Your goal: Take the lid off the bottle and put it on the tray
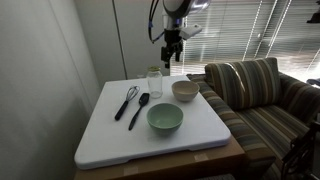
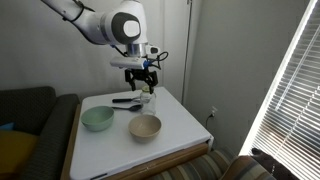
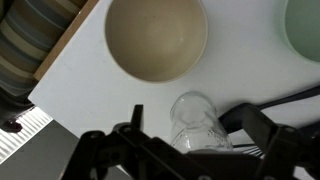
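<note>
The robot's gripper will next move down and close around the outer edge of the lid (image 1: 154, 69) on top of the bottle.
The bottle, a small clear glass jar (image 1: 154, 82), stands upright at the far edge of the tray, a large white board (image 1: 110, 135), and shows in both exterior views (image 2: 150, 99). The lid (image 1: 154, 70) looks like a pale cap on the jar's top; it is small and blurred. My gripper (image 1: 172, 55) hangs open and empty in the air above the jar (image 2: 140, 80). In the wrist view the jar (image 3: 200, 125) lies between my two dark fingers (image 3: 192, 118), well below them.
On the tray (image 2: 185, 125) are a beige bowl (image 1: 185, 90), a green bowl (image 1: 165, 119), a black whisk (image 1: 126, 100) and a black spatula (image 1: 139, 108). A striped sofa (image 1: 265, 95) stands beside the table. A wall is on the other side.
</note>
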Available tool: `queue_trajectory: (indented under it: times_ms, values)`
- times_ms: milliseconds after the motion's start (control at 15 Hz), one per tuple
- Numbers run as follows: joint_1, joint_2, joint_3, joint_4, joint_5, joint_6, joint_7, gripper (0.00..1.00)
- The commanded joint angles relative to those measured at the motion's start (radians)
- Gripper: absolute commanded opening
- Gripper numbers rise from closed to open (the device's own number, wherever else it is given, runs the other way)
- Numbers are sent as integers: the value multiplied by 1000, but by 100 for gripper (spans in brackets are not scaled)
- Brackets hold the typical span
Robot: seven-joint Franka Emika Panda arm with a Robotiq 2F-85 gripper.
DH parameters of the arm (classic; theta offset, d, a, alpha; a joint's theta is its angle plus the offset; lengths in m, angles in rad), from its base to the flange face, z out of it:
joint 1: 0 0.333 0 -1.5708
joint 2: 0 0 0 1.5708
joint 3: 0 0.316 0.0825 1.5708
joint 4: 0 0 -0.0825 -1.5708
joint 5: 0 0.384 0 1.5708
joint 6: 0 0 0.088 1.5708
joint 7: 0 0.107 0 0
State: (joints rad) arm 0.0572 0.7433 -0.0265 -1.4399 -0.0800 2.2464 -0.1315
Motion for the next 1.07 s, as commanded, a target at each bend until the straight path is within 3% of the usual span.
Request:
queue_trajectory:
  times_ms: [0,400,1000]
  values:
    - [16,165,3,251,-58,-80,-7,100]
    - [3,331,39,515,-11,-129,-12,100]
    - [7,480,63,708,29,-150,-13,100]
